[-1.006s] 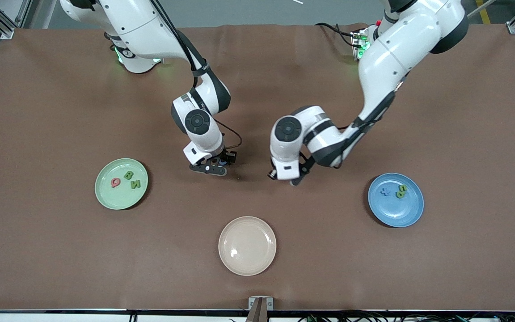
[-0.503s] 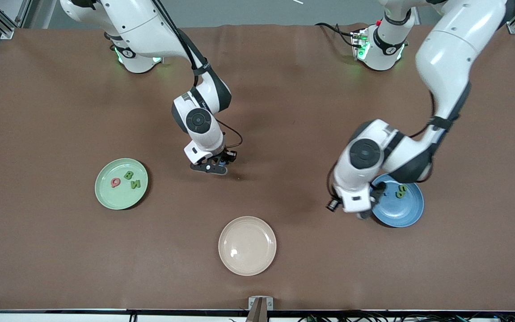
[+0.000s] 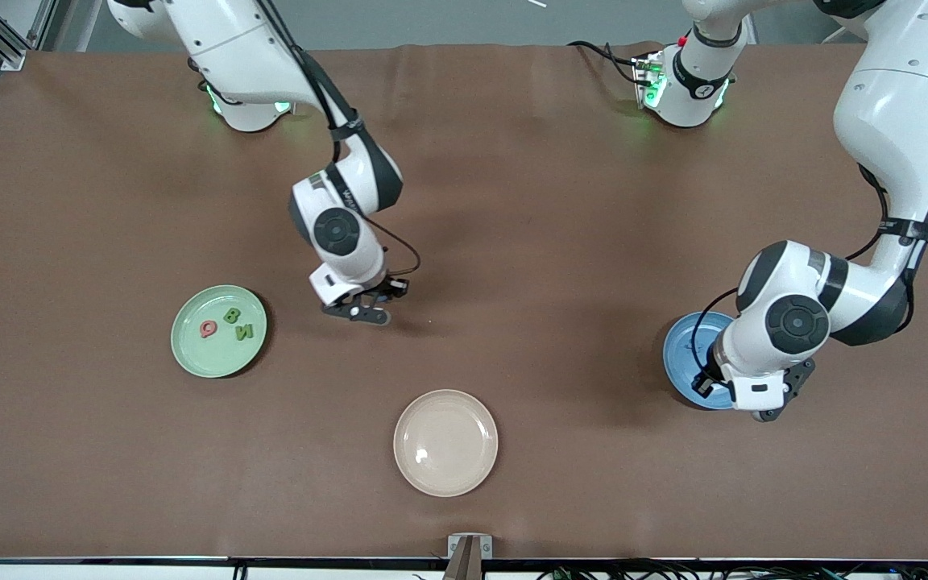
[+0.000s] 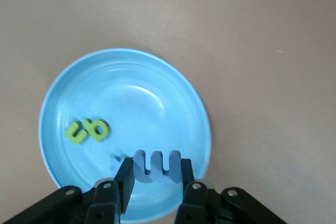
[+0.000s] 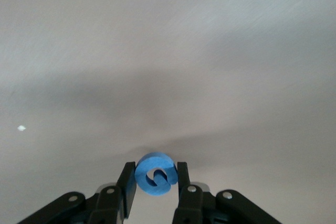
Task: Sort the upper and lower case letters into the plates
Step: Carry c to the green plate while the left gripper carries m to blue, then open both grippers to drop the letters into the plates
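Next, the right gripper releases the blue G, now held above bare table, on the light green plate (image 3: 216,351), below the red Q and the green N.
My left gripper (image 4: 156,176) is shut on the blue m (image 4: 156,164) and holds it over the blue plate (image 4: 131,90), near its rim. The green u and the green q-like letter (image 4: 86,130) lie together in that plate. In the front view the left hand (image 3: 764,401) covers most of the blue plate (image 3: 683,348). My right gripper (image 5: 156,181) is shut on the blue G (image 5: 156,173) above bare table, beside the light green plate (image 3: 190,358). That plate holds the red Q (image 3: 208,329), green B (image 3: 231,315) and green N (image 3: 244,331). The blue x is not clearly seen.
A cream-beige round plate (image 3: 445,442) lies near the table's front edge, between the two coloured plates. The brown mat (image 3: 512,201) covers the table.
My left arm has swung from the table's middle to over the blue plate, carrying the blue m. My right gripper has shifted a little toward the light green plate.
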### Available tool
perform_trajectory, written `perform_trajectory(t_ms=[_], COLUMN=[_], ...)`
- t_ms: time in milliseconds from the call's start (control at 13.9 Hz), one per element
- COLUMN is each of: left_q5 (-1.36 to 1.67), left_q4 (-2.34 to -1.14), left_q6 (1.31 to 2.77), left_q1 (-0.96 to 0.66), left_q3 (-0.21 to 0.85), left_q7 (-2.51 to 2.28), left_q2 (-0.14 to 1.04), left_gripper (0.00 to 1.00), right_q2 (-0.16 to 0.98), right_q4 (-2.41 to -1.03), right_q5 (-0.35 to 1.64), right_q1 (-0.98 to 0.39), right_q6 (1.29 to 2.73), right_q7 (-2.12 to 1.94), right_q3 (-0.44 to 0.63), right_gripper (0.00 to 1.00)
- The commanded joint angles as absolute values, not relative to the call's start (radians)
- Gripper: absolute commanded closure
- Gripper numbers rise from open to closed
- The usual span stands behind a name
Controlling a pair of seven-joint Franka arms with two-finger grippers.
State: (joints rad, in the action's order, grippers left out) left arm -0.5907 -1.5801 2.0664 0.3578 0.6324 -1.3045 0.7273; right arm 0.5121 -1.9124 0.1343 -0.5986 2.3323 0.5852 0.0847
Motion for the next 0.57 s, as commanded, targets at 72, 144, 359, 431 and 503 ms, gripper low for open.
perform_trajectory(t_ms=[72,144,359,431,503], left_q5=[-0.597,-0.595,-0.595,-0.597,-0.595], left_q4=[-1.591,-1.589,-1.582,-1.575,-1.557], left_q6=[2.056,2.054,2.054,2.054,2.049], left_q1=[0.382,0.387,0.387,0.385,0.384], left_q3=[0.638,0.638,0.640,0.646,0.652], left_q7=[-1.287,-1.278,-1.276,-1.273,-1.252], left_q2=[0.724,0.721,0.712,0.706,0.700], left_gripper=[0.07,0.00,0.00,0.00,0.00], right_q2=[0.433,0.434,0.443,0.445,0.451], right_q4=[-1.939,-1.939,-1.937,-1.928,-1.916], right_q5=[0.135,0.133,0.069,0.052,0.049], right_q1=[-0.392,-0.352,-0.226,-0.192,-0.164], right_q6=[2.267,2.266,2.278,2.281,2.281], right_q7=[0.292,0.231,0.085,0.048,0.020], right_q3=[0.069,0.071,0.078,0.078,0.078], right_gripper=[1.00,1.00,1.00,1.00,1.00])
